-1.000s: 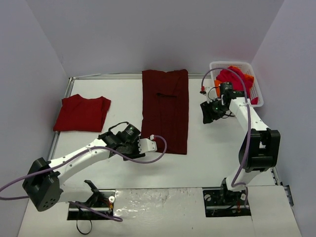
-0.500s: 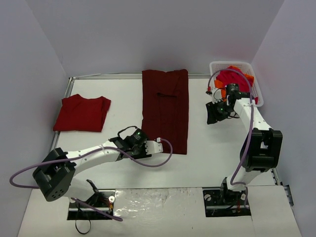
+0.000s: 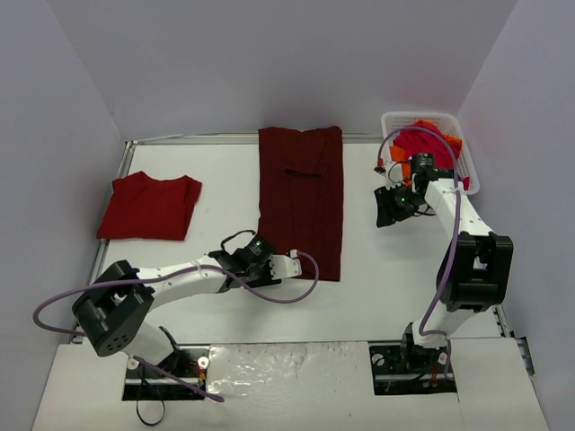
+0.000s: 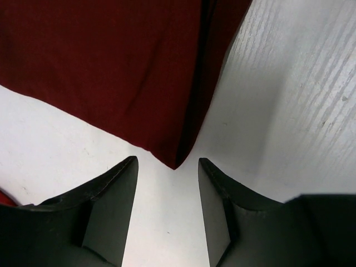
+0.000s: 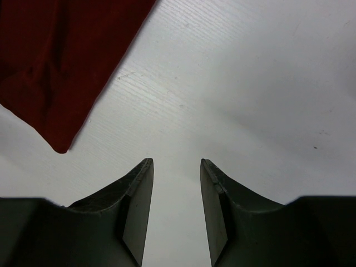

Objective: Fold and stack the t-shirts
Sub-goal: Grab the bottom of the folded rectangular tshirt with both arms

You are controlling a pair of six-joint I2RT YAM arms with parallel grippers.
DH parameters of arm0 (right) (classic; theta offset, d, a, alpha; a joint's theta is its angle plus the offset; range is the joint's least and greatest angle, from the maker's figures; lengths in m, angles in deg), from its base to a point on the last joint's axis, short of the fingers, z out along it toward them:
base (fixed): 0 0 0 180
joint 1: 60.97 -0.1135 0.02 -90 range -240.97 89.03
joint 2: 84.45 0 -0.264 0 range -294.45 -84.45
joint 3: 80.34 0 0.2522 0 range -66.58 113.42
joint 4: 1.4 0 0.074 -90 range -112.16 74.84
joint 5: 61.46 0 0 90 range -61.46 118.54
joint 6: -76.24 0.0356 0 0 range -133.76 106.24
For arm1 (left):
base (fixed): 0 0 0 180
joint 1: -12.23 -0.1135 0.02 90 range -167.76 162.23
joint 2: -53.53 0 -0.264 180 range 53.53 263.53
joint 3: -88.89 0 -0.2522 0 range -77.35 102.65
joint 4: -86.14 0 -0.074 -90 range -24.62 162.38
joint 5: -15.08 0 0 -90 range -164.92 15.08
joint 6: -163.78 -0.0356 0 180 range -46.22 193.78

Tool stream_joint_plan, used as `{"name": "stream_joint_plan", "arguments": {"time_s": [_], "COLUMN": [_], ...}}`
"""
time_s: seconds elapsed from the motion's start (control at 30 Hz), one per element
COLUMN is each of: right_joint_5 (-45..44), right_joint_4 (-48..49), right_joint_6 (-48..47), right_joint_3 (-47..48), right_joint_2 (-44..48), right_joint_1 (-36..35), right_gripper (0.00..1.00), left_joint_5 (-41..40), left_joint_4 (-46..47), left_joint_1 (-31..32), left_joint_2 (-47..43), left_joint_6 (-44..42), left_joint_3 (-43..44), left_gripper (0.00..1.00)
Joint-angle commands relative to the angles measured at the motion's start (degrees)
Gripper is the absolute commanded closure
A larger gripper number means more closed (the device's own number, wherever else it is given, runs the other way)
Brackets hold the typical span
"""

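The maroon t-shirt's near corner (image 3: 338, 278) (image 5: 62, 149) on the white basket's side is the next spot my right gripper needs to go to and close on.
A long dark maroon t-shirt (image 3: 301, 202) lies folded lengthwise in the middle of the table. My left gripper (image 3: 289, 264) is at its near edge, open. In the left wrist view a near corner of the shirt (image 4: 111, 67) points into the gap just ahead of the open gripper (image 4: 167, 161), not touching either finger. A brighter red t-shirt (image 3: 148, 206) lies folded at the left. My right gripper (image 3: 388, 205) is open and empty over bare table, to the right of the maroon shirt; a corner of that shirt (image 5: 61, 67) shows in its wrist view, beyond the gripper (image 5: 176, 161).
A white lattice basket (image 3: 465, 157) stands at the back right, holding crumpled red (image 3: 418, 142) and orange (image 3: 449, 139) shirts, close behind the right arm. Grey walls enclose the table at the back and on both sides.
My left gripper has moved right along the maroon shirt's near edge. My right gripper shifted a little right, then held still.
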Motion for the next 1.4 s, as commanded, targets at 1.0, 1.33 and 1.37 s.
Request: {"name": "stream_joint_plan", "arguments": {"time_s": [1.0, 1.33, 1.37], "right_joint_5": [1.1, 2.7, 2.8], "right_joint_4": [-1.5, -3.7, -3.7], "right_joint_6": [0.1, -1.5, -2.1], "right_joint_3": [-0.6, -0.4, -0.6], "right_joint_2": [-1.5, 0.0, 0.7], "right_joint_1": [0.2, -5.4, -7.5], "right_gripper": [0.65, 0.66, 0.66], "left_joint_5": [-2.6, 5.3, 6.0], "left_joint_4": [2.6, -2.9, -3.0], "left_joint_1": [0.5, -0.4, -0.8], "left_joint_2": [7.2, 1.7, 1.3], "left_joint_6": [1.3, 5.4, 5.9], "left_joint_3": [3.0, 6.4, 6.5], "left_gripper": [0.92, 0.98, 0.98]}}
